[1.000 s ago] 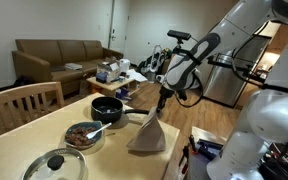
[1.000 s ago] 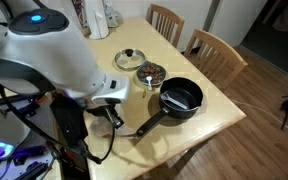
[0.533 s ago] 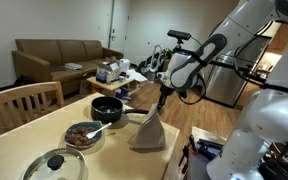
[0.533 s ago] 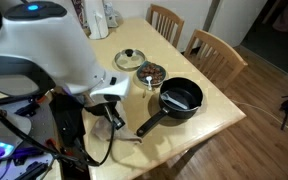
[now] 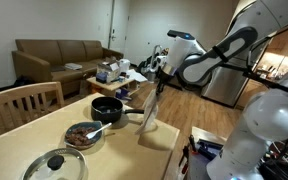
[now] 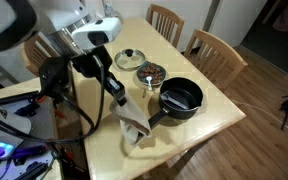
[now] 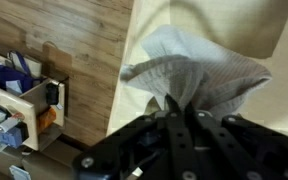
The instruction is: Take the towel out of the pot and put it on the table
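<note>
My gripper is going to let go of the towel on the bare table (image 5: 144, 158) in front of the black pot, near the edge of the table.
My gripper (image 5: 161, 87) is shut on the top of a grey-beige towel (image 5: 150, 122). The towel hangs stretched, its lower end near the table's front edge. In an exterior view the gripper (image 6: 117, 89) holds the towel (image 6: 132, 124) left of the black pot (image 6: 180, 98). The pot (image 5: 107, 107) has a long handle and sits mid-table. In the wrist view the towel (image 7: 199, 68) bunches between my jaws (image 7: 180, 108) over the pale table (image 7: 254, 30).
A blue bowl of food (image 5: 84, 134) with a utensil and a glass lid (image 5: 54, 163) lie beside the pot. Wooden chairs (image 6: 216, 50) stand along the far side. A couch (image 5: 56, 55) and a cluttered side table (image 5: 114, 72) are behind.
The arm has risen almost straight up over the table. The towel has been lifted higher and hangs longer and narrower than before.
</note>
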Tool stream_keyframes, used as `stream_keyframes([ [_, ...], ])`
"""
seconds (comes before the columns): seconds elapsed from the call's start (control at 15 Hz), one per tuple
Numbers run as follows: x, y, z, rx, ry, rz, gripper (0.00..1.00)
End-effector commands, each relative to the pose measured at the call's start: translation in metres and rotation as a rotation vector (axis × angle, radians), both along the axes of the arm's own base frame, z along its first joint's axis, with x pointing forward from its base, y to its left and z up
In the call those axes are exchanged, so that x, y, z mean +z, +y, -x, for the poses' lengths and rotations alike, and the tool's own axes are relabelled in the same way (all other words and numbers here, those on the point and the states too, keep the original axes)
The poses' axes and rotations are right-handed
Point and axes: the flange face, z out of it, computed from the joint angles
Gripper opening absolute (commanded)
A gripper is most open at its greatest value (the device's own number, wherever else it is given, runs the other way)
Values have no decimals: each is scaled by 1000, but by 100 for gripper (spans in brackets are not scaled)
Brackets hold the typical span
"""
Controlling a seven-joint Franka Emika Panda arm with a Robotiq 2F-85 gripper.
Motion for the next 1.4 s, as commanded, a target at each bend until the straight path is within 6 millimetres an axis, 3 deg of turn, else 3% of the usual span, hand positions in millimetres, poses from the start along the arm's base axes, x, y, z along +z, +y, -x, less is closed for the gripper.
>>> stream_keyframes([
  [0.0,30,18,2,-3,-27,39,2],
  [0.4,53,37,0,55,-64,79,2],
  [0.6,54,66,-8,145,-40,116,2],
  [1.07,33,209,-97,491,149,239,2],
  [1.2,21,221,-114,581,185,276,2],
  [1.33,-2,220,-125,649,210,279,2],
])
